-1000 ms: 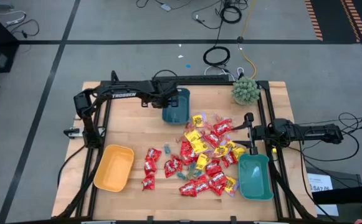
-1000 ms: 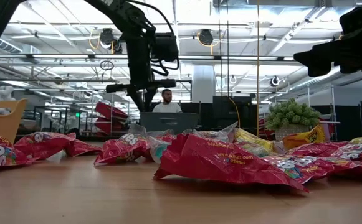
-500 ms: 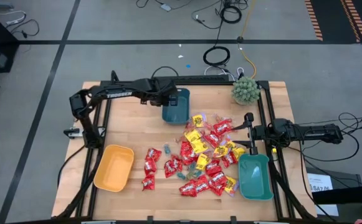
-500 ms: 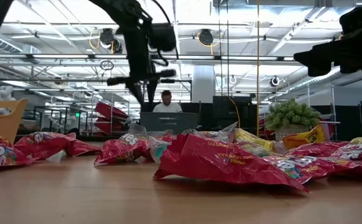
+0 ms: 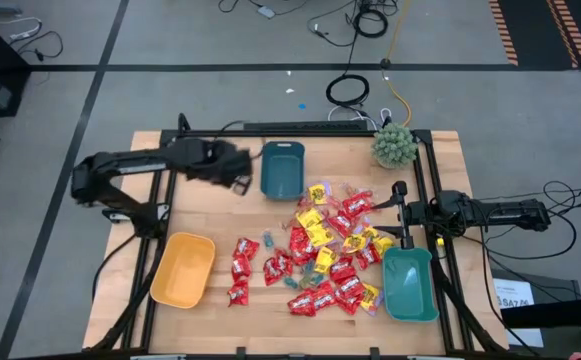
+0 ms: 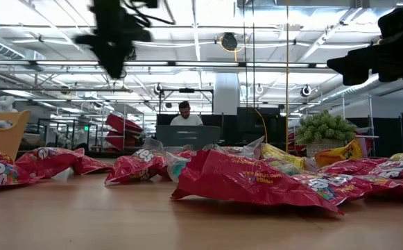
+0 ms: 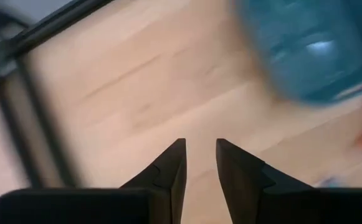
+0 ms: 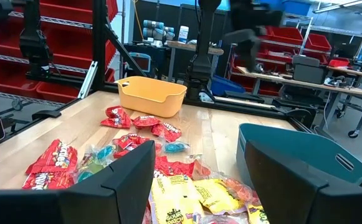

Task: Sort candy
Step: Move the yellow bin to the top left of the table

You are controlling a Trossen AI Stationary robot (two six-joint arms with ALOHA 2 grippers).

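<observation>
The robot's left gripper needs to next move to the orange bin's far rim (image 5: 199, 236), near the bin's corner toward the candy, and close there.
The candy (image 5: 325, 250) lies in a loose heap of red and yellow packets and small wrapped pieces on the wooden table, right of its middle; the low view shows the candy (image 6: 243, 177) up close. My left gripper (image 5: 238, 176) hangs above bare wood left of the far teal bin (image 5: 282, 168). In its wrist view my left gripper (image 7: 200, 144) is open by a narrow gap with nothing in it. My right gripper (image 5: 404, 213) waits at the table's right side, level; my right gripper (image 8: 196, 149) is open and holds nothing.
An orange bin (image 5: 182, 270) stands at the near left and a second teal bin (image 5: 410, 283) at the near right. A green spiky plant (image 5: 394, 145) stands at the far right corner. A black frame (image 5: 300, 128) runs around the table. A person (image 6: 185, 114) is in the room behind.
My left gripper has risen from over the far teal bin and swung toward the table's left edge, rolling somewhat as it went; most of the move came in the last half second. The bins and the candy heap lie as before.
</observation>
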